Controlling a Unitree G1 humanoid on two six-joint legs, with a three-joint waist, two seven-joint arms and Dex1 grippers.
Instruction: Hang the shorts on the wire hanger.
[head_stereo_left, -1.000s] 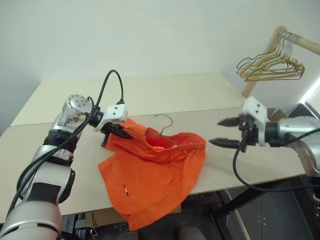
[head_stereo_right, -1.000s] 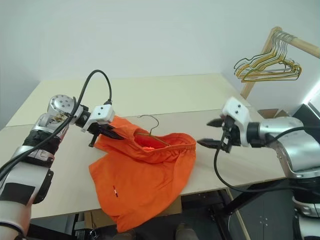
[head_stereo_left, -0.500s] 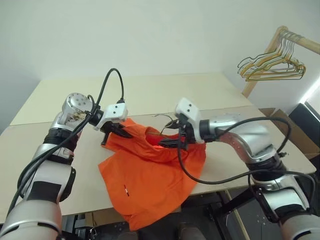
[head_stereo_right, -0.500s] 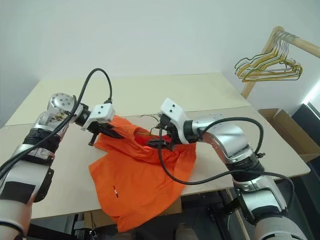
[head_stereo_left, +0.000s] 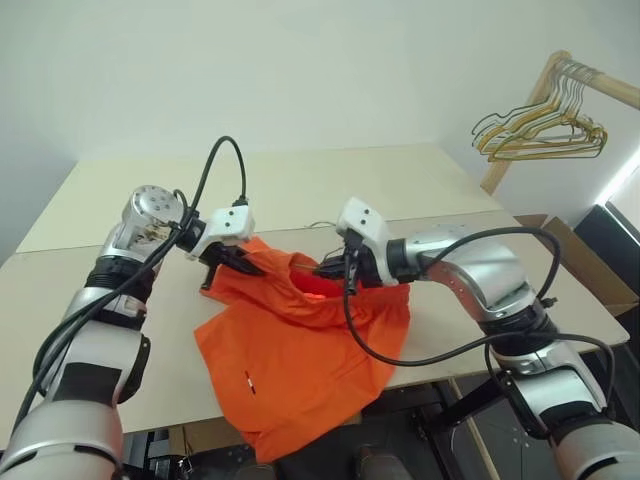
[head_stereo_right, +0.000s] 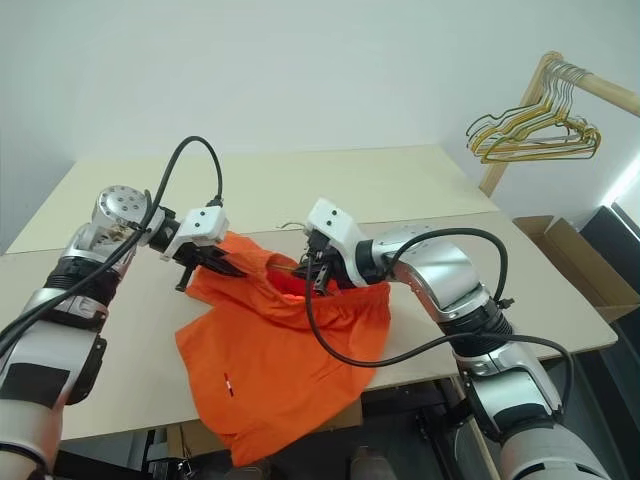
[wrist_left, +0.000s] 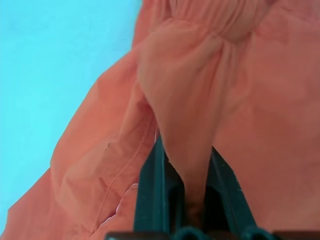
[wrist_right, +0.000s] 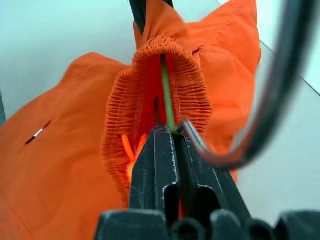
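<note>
The shorts are pinched in my left gripper by the plain cloth below the waistband, so it should open and take the gathered elastic edge (wrist_left: 212, 22) by the hanger's end.
The bright orange shorts (head_stereo_left: 300, 350) lie on the table, their lower part hanging over the front edge. My left gripper (head_stereo_left: 238, 264) is shut on the plain cloth just below the left end of the gathered waistband (wrist_left: 200, 75) and holds it lifted. At the waistband's open mouth, my right gripper (head_stereo_left: 326, 270) is shut on the thin wire hanger (wrist_right: 167, 95), whose wire runs up inside the elastic band. Most of the hanger is hidden inside the shorts. A bit of its hook (head_stereo_left: 320, 226) shows behind the waistband.
The pale wooden table (head_stereo_left: 450, 180) stretches behind and to both sides of the shorts. A bunch of gold and green hangers (head_stereo_left: 545, 130) hangs from a wooden rack at the far right. A cardboard box (head_stereo_right: 570, 260) sits just beyond the table's right end.
My right arm has swung in from the right to the shorts' waistband, and its gripper, open before, has shut on the hanger wire. The left gripper has kept still.
</note>
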